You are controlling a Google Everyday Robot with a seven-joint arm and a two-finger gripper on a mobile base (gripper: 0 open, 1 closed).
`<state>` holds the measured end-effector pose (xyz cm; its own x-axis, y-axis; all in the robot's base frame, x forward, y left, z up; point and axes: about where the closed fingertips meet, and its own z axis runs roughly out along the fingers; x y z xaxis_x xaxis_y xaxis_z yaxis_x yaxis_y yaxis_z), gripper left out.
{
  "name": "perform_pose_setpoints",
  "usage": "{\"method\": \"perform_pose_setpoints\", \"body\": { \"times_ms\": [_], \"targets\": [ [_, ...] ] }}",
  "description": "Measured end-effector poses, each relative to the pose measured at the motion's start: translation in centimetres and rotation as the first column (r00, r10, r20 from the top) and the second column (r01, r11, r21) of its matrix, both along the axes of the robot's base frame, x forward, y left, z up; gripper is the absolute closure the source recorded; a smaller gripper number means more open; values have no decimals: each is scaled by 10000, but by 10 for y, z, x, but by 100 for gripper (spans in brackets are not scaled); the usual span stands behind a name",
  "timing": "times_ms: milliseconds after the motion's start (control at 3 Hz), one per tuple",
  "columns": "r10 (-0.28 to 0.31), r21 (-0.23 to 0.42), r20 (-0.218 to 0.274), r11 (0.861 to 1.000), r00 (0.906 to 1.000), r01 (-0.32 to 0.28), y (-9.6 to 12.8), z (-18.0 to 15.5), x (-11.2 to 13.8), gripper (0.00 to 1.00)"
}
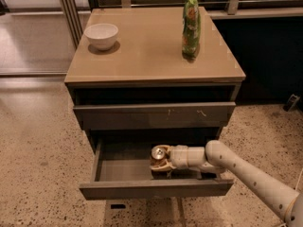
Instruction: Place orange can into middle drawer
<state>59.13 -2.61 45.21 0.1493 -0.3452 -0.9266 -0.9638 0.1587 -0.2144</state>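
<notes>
Next, I let go of the orange can with my gripper on the grey bottom near the centre (152,166) of the open middle drawer.
The orange can (158,153) is held upright inside the open middle drawer (156,188), about midway between its sides, with its silver top showing. My gripper (160,164) reaches in from the right on a white arm and is shut on the orange can, its tan fingers (162,168) wrapped around the can's body. The can's base is in the drawer, at or above the flat grey bottom; I cannot tell if it touches. A gripper finger hides the bottom of the can.
A tall green snack bag (191,23) stands at the front right of the cabinet top (151,56). A white bowl (101,35) sits at the back left. The scratched drawer front (154,115) above is closed. Speckled floor surrounds the cabinet.
</notes>
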Motion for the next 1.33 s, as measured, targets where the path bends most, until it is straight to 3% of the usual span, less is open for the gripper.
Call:
{"method": "perform_pose_setpoints", "body": {
  "times_ms": [333,1000,1333],
  "targets": [
    [-13,181,-235,9998,9997,17,0,-27,7,100],
    [224,527,-247,9984,9994,-210,10,-59,29,100],
    [388,632,-171,9973,9991,-376,19,-66,38,82]
  ]
}}
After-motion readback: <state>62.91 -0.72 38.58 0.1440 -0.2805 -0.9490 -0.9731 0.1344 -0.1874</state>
